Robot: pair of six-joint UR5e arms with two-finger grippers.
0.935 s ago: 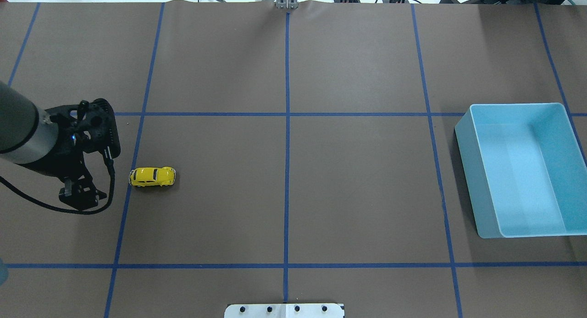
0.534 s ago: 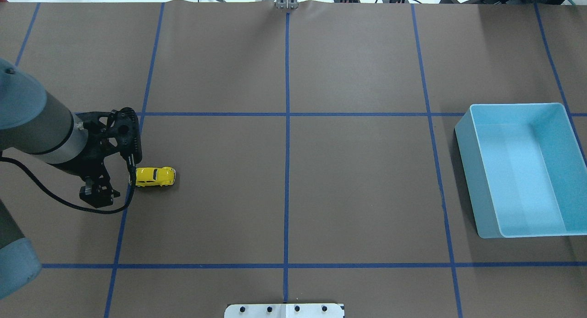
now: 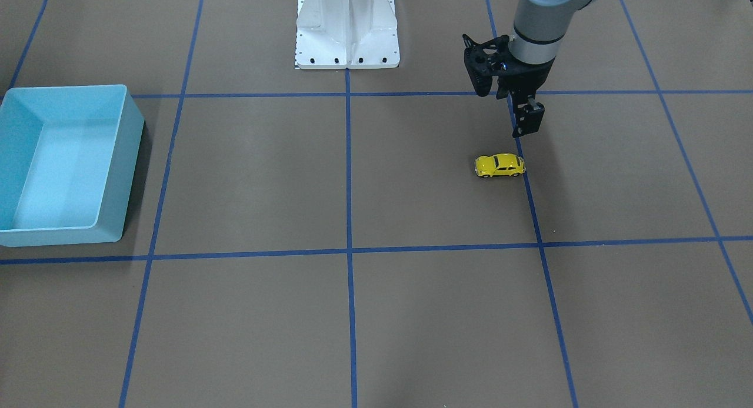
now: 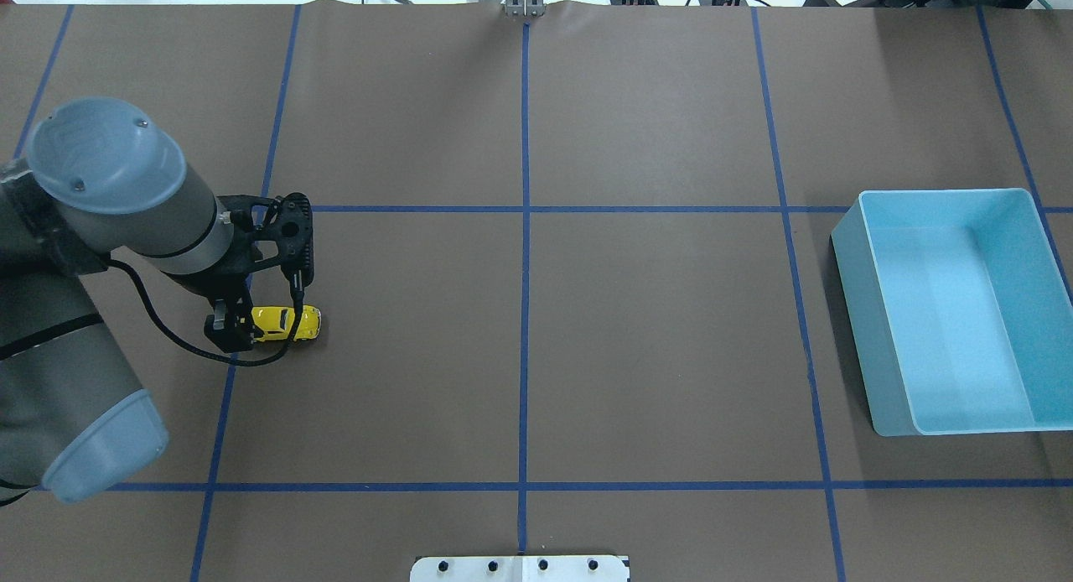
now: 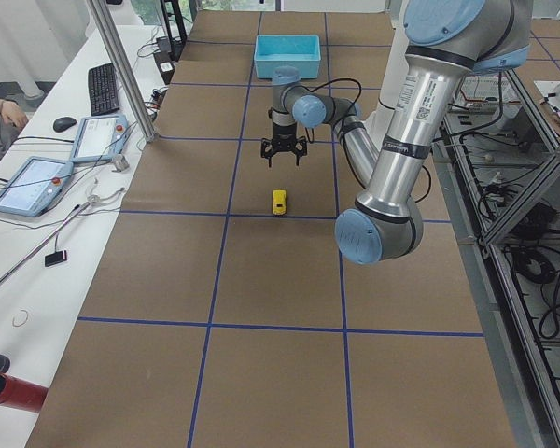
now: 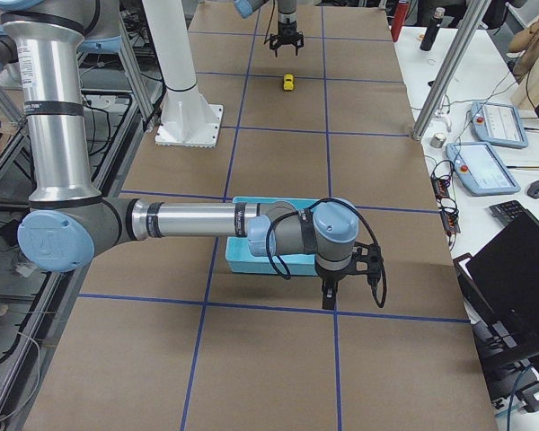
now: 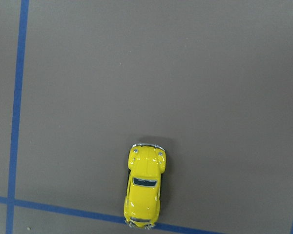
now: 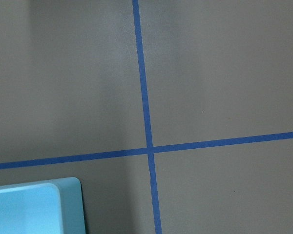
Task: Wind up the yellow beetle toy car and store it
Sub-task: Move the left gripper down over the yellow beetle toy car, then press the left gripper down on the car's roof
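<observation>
Next, I lower my left gripper to the yellow beetle toy car and close it across the car's doors (image 3: 504, 166) (image 7: 143, 193), behind its hood.
The yellow beetle toy car (image 4: 285, 323) stands on its wheels on the brown table, beside a blue tape line. It also shows in the front view (image 3: 500, 165), the left side view (image 5: 278, 201) and low in the left wrist view (image 7: 144, 187). My left gripper (image 4: 295, 251) hovers above the table close to the car, fingers spread open and empty, not touching it (image 3: 488, 87). The light-blue bin (image 4: 848, 263) sits empty at the far right. My right gripper (image 6: 346, 278) shows only in the right side view, next to the bin (image 6: 242, 260); I cannot tell its state.
Blue tape lines divide the brown table into squares. The robot's white base (image 3: 347, 32) stands at the table's middle edge. The bin's corner shows in the right wrist view (image 8: 34, 209). Operator desks with tablets (image 5: 33, 182) line the far side.
My left arm has swung to the right, from well left of the car to right over it. The car and the bin have not moved.
</observation>
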